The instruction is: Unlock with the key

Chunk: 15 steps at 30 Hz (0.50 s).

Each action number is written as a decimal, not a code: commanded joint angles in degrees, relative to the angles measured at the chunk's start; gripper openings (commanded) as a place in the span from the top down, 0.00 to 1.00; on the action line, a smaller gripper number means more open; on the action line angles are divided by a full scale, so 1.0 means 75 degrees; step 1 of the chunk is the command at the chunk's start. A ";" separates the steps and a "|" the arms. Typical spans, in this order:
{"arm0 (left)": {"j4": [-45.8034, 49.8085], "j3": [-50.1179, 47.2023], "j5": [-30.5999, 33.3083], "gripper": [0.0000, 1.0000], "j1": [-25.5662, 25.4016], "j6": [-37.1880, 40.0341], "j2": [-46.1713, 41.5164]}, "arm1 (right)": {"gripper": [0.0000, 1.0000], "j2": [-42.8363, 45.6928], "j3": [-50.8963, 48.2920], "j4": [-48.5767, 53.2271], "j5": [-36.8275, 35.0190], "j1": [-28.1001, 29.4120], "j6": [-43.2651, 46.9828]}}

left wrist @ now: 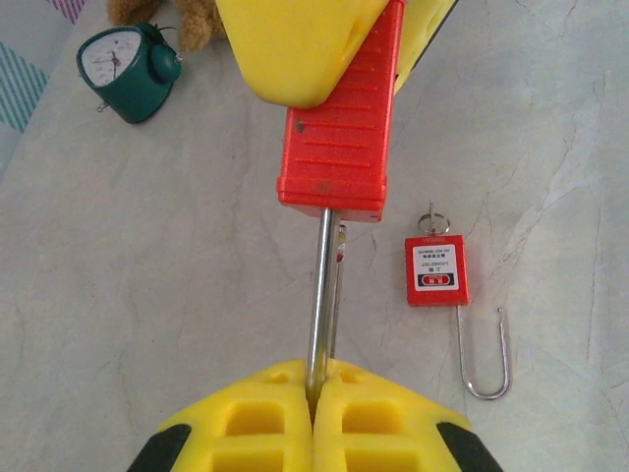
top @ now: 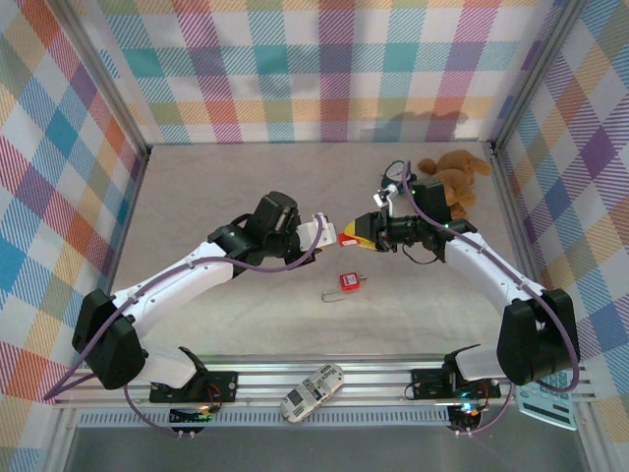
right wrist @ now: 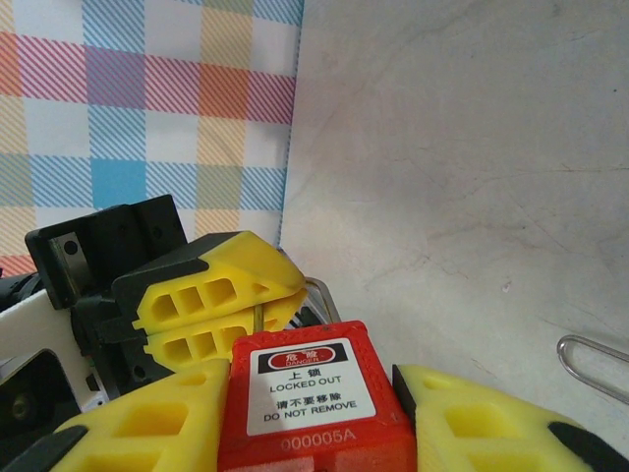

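Observation:
Next, my left gripper takes the red body (left wrist: 336, 162) to free my right gripper, as my right gripper covers the padlock's key end while my left gripper pinches the shackle.
My right gripper (right wrist: 313, 379) is shut on the body of a red padlock (right wrist: 313, 393) with a white "LOCKED OUT" label, held above the table's middle (top: 350, 239). From that body a steel shackle (left wrist: 319, 295) runs straight into my left gripper (left wrist: 314, 388), whose yellow pads are pinched shut on it. The two grippers face each other tip to tip. A second red padlock (left wrist: 435, 270) lies flat on the table just in front of the grippers, near the middle. Its long shackle (left wrist: 486, 359) hangs free at one end, and a small key ring (left wrist: 432, 218) sticks out of the other end. The key's blade is hidden.
A brown plush toy (top: 454, 177) and a green round clock (left wrist: 128, 69) sit at the back right, behind the right arm. A white handset (top: 313, 391) rests on the front rail. Checked walls (top: 59, 147) close in the table on three sides.

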<state>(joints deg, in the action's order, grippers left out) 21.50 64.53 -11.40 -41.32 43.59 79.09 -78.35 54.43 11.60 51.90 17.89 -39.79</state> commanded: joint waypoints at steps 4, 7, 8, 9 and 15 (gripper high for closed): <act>0.0532 0.0276 -0.0115 0.47 0.0260 -0.0181 -0.0352 | 0.72 0.0052 0.0048 -0.0108 0.0130 -0.0068 0.0146; 0.0160 0.0542 -0.0691 0.40 0.0251 -0.0500 -0.0296 | 0.72 0.0039 0.0078 -0.0078 0.0044 0.0123 0.0220; 0.0072 0.0666 -0.0898 0.39 0.0231 -0.0594 -0.0187 | 0.72 0.0038 0.0078 -0.0104 0.0015 0.0159 0.0217; 0.0054 0.0773 -0.1018 0.39 0.0177 -0.0651 -0.0076 | 0.72 0.0034 0.0067 -0.0134 -0.0001 0.0179 0.0197; -0.0154 0.1030 -0.1414 0.41 -0.0094 -0.0819 0.0486 | 0.72 0.0124 0.0031 -0.0150 -0.0055 0.0236 0.0150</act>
<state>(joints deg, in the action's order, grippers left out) 21.65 71.33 -17.91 -40.93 38.98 80.90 -78.37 54.43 11.66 50.98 19.49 -39.70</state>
